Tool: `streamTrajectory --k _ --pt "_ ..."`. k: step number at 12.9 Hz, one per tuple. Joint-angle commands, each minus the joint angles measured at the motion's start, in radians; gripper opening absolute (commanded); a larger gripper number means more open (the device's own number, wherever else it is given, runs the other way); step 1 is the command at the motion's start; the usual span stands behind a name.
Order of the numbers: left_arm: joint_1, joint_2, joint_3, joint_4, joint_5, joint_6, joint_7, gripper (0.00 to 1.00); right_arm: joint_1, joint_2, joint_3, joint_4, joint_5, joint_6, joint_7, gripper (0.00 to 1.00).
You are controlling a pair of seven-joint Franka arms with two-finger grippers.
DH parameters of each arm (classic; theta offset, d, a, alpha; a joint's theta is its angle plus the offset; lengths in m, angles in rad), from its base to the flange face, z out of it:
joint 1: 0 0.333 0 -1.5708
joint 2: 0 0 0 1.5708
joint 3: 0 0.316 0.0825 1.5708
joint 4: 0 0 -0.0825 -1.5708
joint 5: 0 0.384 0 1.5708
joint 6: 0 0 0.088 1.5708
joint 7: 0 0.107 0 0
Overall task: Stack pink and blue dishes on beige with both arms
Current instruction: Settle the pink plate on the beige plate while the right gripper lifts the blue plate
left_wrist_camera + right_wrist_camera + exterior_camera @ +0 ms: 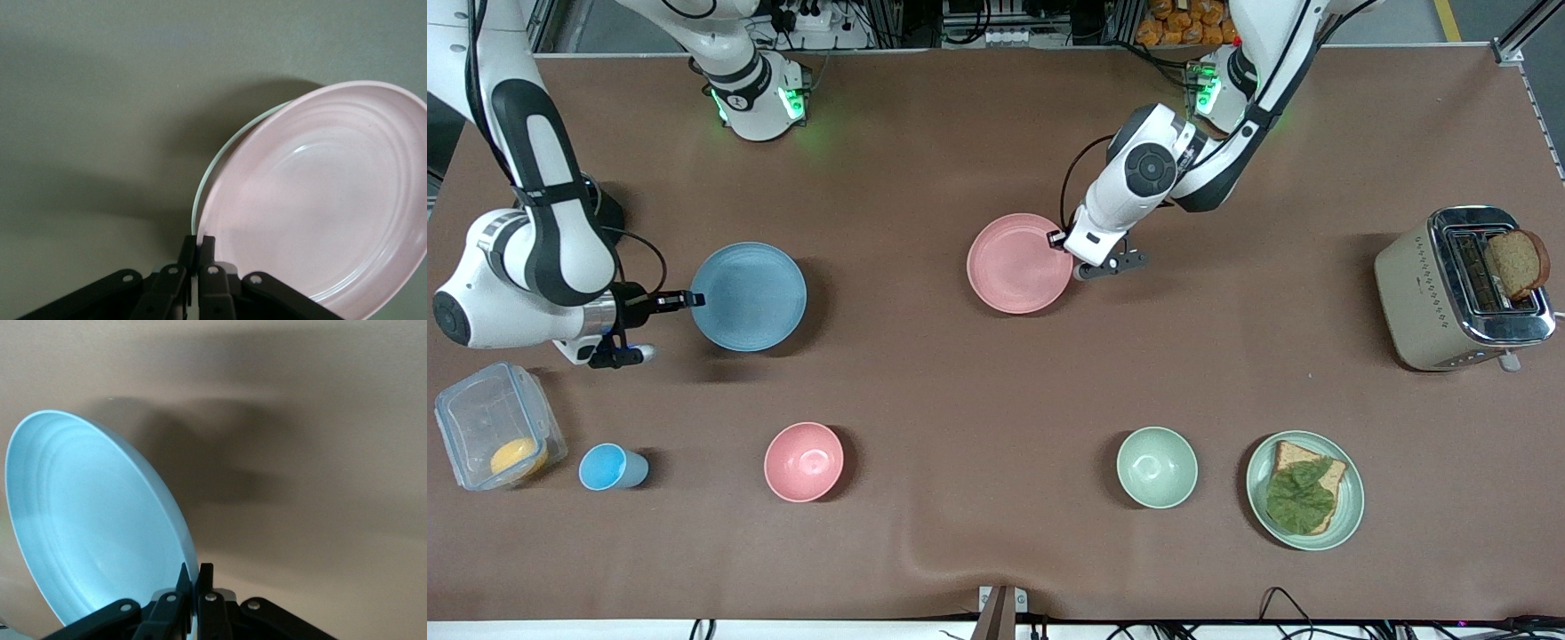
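Observation:
My left gripper is going to release the pink dish, stacked on the beige plate [1014, 265] [309, 205] whose pale rim shows from under it. The pink dish is now near the table's middle.
My right gripper [694, 300] is shut on the rim of the light blue dish [749, 296], toward the right arm's end of the table. In the right wrist view the fingertips [207, 572] pinch the blue dish [93, 527], which tilts above its shadow. My left gripper [1060, 238] is shut on the rim of the pink dish [1018, 264] near the table's middle. The left wrist view has the gripper [200, 243] clamped on the pink dish [320, 200]. A thin pale rim [220, 160] peeks out under it. The beige plate is hidden in the front view.
Nearer the front camera stand a clear box [494, 436], a small blue cup [609, 468], a pink bowl [804, 461], a green bowl [1157, 467] and a green plate with toast [1347, 507]. A toaster [1458, 289] holding bread stands at the left arm's end.

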Motion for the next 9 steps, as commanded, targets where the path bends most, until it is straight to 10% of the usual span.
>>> streamTrajectory --k 1,9 --pt "-0.02 -0.009 0.001 -0.021 -0.011 0.04 -0.008 0.0 0.024 0.004 -0.006 0.035 0.018 -0.042 0.056 0.0" --pt "-0.037 0.005 0.002 -0.047 -0.011 0.11 -0.005 0.0 0.09 0.001 -0.006 0.093 0.018 -0.111 0.176 0.0"
